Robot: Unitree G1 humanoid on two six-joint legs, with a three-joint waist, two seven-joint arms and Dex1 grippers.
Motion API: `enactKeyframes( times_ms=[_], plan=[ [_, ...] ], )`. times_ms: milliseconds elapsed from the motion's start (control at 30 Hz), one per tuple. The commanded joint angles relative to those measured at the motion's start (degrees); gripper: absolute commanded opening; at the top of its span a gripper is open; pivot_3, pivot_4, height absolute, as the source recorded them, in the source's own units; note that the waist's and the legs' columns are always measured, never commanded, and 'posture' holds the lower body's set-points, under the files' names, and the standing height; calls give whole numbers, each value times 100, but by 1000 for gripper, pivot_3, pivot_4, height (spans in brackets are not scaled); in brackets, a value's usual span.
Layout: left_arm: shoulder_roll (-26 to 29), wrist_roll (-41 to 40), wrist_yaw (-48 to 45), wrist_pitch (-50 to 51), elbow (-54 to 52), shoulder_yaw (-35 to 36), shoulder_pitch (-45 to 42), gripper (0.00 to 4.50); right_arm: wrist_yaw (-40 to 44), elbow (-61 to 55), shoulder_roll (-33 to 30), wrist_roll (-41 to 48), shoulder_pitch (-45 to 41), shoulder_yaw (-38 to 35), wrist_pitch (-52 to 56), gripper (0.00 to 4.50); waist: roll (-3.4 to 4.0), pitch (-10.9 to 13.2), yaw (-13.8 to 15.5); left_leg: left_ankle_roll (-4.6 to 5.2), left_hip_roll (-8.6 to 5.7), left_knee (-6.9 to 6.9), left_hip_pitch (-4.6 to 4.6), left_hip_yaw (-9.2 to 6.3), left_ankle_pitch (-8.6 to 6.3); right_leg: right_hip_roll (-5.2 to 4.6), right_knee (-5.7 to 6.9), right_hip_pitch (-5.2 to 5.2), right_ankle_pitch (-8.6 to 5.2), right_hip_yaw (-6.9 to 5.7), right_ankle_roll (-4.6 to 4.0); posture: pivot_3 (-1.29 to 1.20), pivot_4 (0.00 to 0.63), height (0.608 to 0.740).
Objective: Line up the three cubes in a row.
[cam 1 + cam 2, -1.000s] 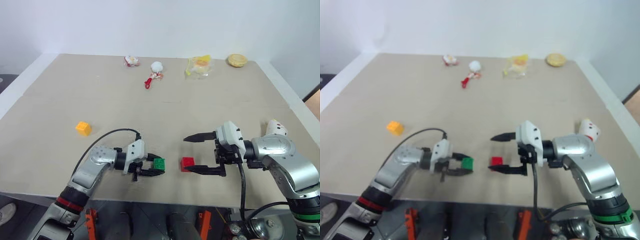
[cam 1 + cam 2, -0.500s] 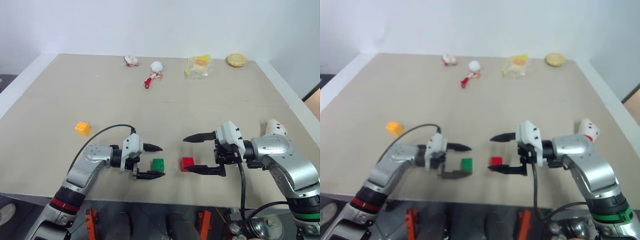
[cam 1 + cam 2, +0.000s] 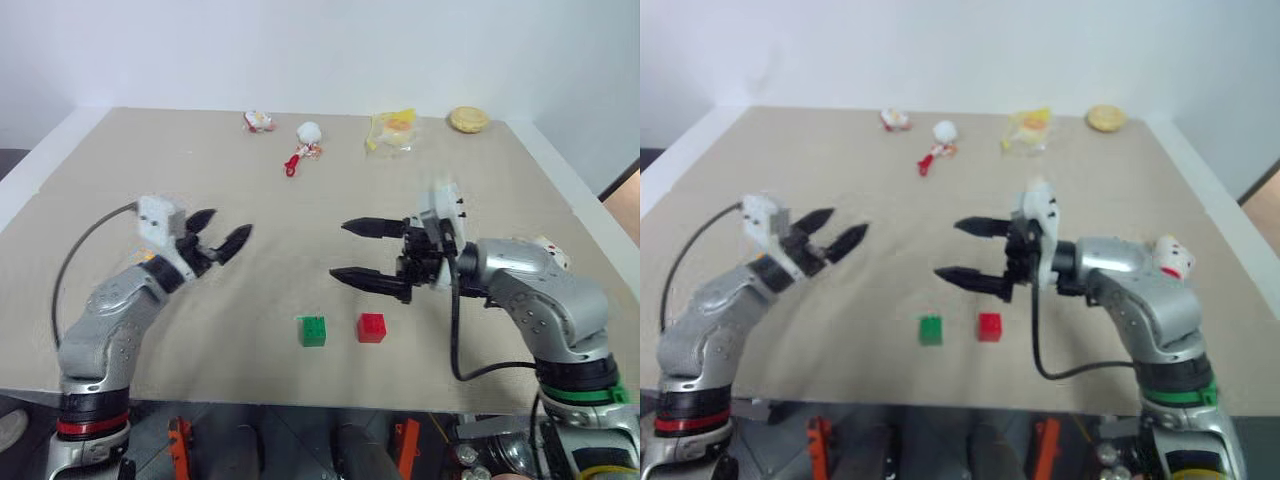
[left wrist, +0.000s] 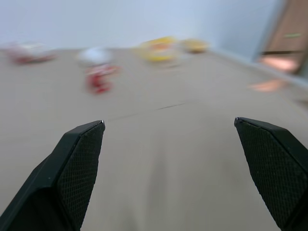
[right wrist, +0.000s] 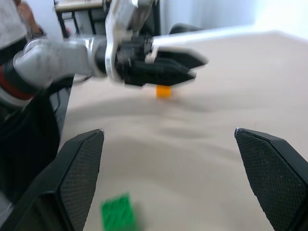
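Next, I should move my left gripper to the orange-yellow cube and close it on its two opposite sides (image 3: 146,255), because the cube belongs in line with the green cube.
The green cube (image 3: 312,330) and the red cube (image 3: 372,327) sit side by side near the table's front edge, a small gap between them. The orange-yellow cube (image 5: 163,91) lies farther left; in the right wrist view it shows just beyond my left gripper (image 5: 198,67), and in the eye views my left hand covers it. My left gripper (image 3: 228,224) hangs open and empty above the table, left of the green cube. My right gripper (image 3: 340,249) is open and empty too, raised above and behind the red cube, fingers pointing left.
A white rocket-shaped toy (image 3: 550,245) with a red tip lies behind my right forearm. Along the far edge are small toys (image 3: 260,121), a white and red toy (image 3: 305,145), a yellow bag (image 3: 395,130) and a yellow round thing (image 3: 468,120).
My left gripper opened, let go of the green cube, then rose and swung left. My right gripper lifted away from the red cube and shifted a little left.
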Motion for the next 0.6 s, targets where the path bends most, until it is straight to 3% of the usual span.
enactKeyframes(
  times_ms=[33, 200, 600],
  plan=[
    [211, 163, 44, -475, 379, 483, 192, 4465, -358, 236, 430, -246, -347, -66, -474, 4500, -2, 0, 2, 0, 0, -2, 0, 0, 0, -1, 0, 1, -1, 0, -1, 0, 150, 738],
    [447, 366, -215, -960, 1198, 506, 206, 4465, -168, 647, 800, -487, -588, 5, -1085, 4500, -11, 2, 29, -4, -1, 1, -5, 2, 2, -6, -1, 0, -1, -6, -3, 0, 150, 738],
    [713, 671, -644, -1319, 2313, 290, 3, 4465, 161, 399, 589, -308, -426, 64, -562, 4500, -15, 2, 13, -5, 6, -19, -1, 5, 1, -7, -1, -7, -3, -13, -11, 0, 150, 738]
  ],
)
